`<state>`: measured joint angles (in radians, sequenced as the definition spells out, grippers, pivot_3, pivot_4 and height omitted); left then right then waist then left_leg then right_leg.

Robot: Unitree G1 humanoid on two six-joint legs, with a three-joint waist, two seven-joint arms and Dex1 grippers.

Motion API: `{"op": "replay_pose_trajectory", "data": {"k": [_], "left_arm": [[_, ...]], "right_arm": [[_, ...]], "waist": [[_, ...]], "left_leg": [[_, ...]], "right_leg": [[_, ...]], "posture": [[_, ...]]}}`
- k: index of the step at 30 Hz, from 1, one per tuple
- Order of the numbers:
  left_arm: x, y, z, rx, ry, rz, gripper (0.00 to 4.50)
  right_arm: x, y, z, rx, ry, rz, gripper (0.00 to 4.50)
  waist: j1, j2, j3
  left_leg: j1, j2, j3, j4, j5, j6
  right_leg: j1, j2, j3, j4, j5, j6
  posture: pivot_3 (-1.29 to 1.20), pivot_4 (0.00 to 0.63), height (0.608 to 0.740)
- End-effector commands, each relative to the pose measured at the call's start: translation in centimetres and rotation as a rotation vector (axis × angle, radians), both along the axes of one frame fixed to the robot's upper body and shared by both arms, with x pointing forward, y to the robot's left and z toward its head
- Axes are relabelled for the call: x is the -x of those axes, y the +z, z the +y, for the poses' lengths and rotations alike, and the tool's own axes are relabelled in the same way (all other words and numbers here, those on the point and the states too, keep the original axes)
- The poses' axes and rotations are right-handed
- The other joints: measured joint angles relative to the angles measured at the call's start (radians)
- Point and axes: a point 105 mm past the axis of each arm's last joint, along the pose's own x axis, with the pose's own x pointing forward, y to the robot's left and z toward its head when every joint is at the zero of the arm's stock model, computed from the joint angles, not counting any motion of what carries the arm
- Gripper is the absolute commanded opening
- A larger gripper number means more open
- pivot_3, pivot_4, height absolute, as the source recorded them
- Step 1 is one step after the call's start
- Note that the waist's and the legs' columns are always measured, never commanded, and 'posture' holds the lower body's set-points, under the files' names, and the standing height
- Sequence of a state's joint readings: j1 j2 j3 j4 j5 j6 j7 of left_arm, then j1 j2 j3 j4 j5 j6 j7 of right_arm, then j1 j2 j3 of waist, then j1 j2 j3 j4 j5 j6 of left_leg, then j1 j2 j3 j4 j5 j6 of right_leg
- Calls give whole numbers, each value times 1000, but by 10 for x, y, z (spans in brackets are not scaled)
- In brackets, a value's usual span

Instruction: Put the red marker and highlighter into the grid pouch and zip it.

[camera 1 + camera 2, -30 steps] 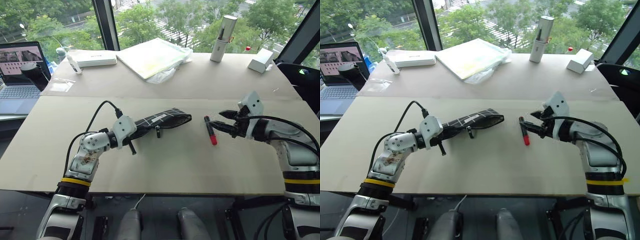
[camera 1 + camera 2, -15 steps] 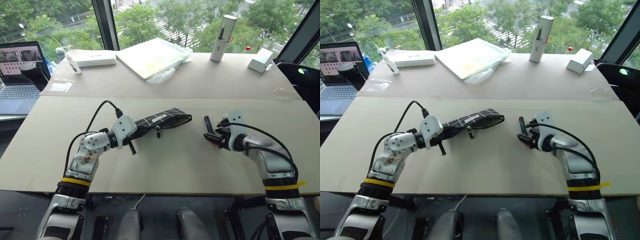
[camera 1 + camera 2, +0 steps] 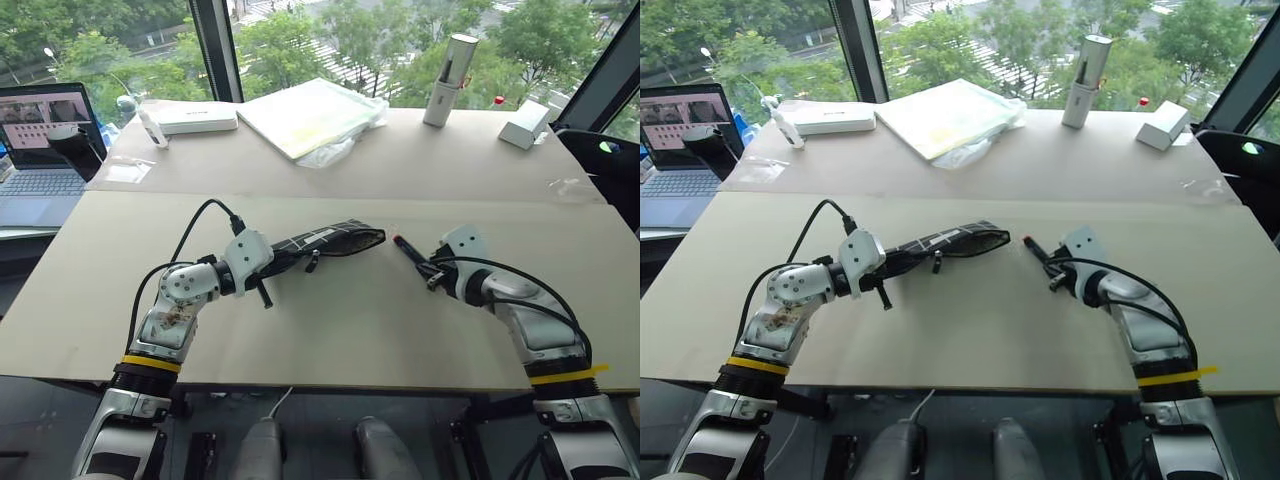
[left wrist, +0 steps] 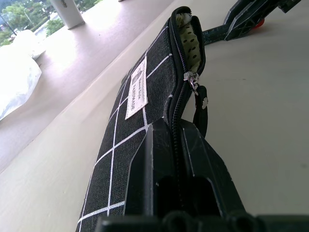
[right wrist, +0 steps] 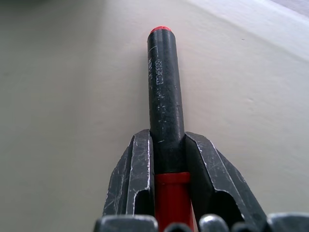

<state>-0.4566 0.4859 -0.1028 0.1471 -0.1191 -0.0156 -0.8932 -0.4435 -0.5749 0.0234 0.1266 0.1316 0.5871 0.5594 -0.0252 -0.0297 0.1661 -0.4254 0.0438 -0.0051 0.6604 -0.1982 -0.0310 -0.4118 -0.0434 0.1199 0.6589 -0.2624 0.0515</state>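
Note:
Next, I let go of the red marker with my right gripper inside the gaping far end of the grid pouch (image 3: pixel 350 239), on the pouch's lining.
The grid pouch (image 3: pixel 328 240) lies on the table, black with white lines. Its far end gapes open and shows a green dotted lining (image 4: pixel 189 38). My left gripper (image 3: pixel 270 263) is shut on the pouch's near end, astride the zipper. To the right, my right gripper (image 3: pixel 432 270) is shut on the red marker (image 5: pixel 165 92). The red cap sits between the fingers (image 5: pixel 140 164). The black barrel points at the pouch's open mouth, its tip (image 3: pixel 399 242) a short way off. The highlighter is out of view.
A laptop (image 3: pixel 40 140) stands at the far left. Along the back of the table are a white box (image 3: pixel 195 118), a plastic-wrapped pad (image 3: pixel 310 115), a tall white bottle (image 3: pixel 447 68) and a small white box (image 3: pixel 525 125).
My right gripper came down onto the marker lying on the table and shut on it. The marker now points towards the pouch's mouth. The left gripper and pouch stayed put.

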Motion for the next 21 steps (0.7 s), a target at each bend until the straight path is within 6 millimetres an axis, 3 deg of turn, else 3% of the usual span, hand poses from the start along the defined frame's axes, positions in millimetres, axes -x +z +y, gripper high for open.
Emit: {"op": "replay_pose_trajectory", "data": {"k": [1, 3, 6, 9, 14, 21], "left_arm": [[0, 13, 0, 9, -3, -50, 0], [0, 13, -1, 9, -6, -49, 0], [0, 13, -2, 12, -16, -45, 0], [-2, 13, -3, 7, -25, -45, 0], [-3, 12, -4, 6, -32, -42, 0], [-1, 9, -6, 7, -38, -36, 0]], "right_arm": [[-3, 1, -17, -20, -51, -37, 543], [-6, 22, -13, -50, -8, -120, 543], [-7, 77, -7, -41, 112, -343, 543], [18, 106, 15, 96, 398, -461, 543], [41, 94, 36, 304, 664, -450, 543], [29, 83, 38, 478, 701, -465, 543]], "waist": [[2, 0, 0], [4, 0, 0], [2, 1, 1], [0, 2, 1], [-6, 1, 1], [-7, 1, 1]], "left_leg": [[1, 0, 0, 0, 0, 0], [3, 0, 0, 0, 0, 0], [2, 0, 0, 0, 0, 0], [2, 0, 0, -1, 0, 0], [3, 1, 0, -1, -1, 1], [3, 0, 0, -1, -1, 1]], "right_leg": [[2, 0, 0, -1, 0, 0], [5, 0, 0, -3, 0, 0], [4, 0, 0, -3, 0, 0], [3, 0, 0, -3, 0, 0], [5, 0, -1, -4, -1, 1], [5, 0, 0, -4, -1, 1]], "posture": [[0, 150, 731], [0, 150, 731], [0, 150, 731], [0, 150, 731], [0, 150, 731], [0, 150, 731]]}}
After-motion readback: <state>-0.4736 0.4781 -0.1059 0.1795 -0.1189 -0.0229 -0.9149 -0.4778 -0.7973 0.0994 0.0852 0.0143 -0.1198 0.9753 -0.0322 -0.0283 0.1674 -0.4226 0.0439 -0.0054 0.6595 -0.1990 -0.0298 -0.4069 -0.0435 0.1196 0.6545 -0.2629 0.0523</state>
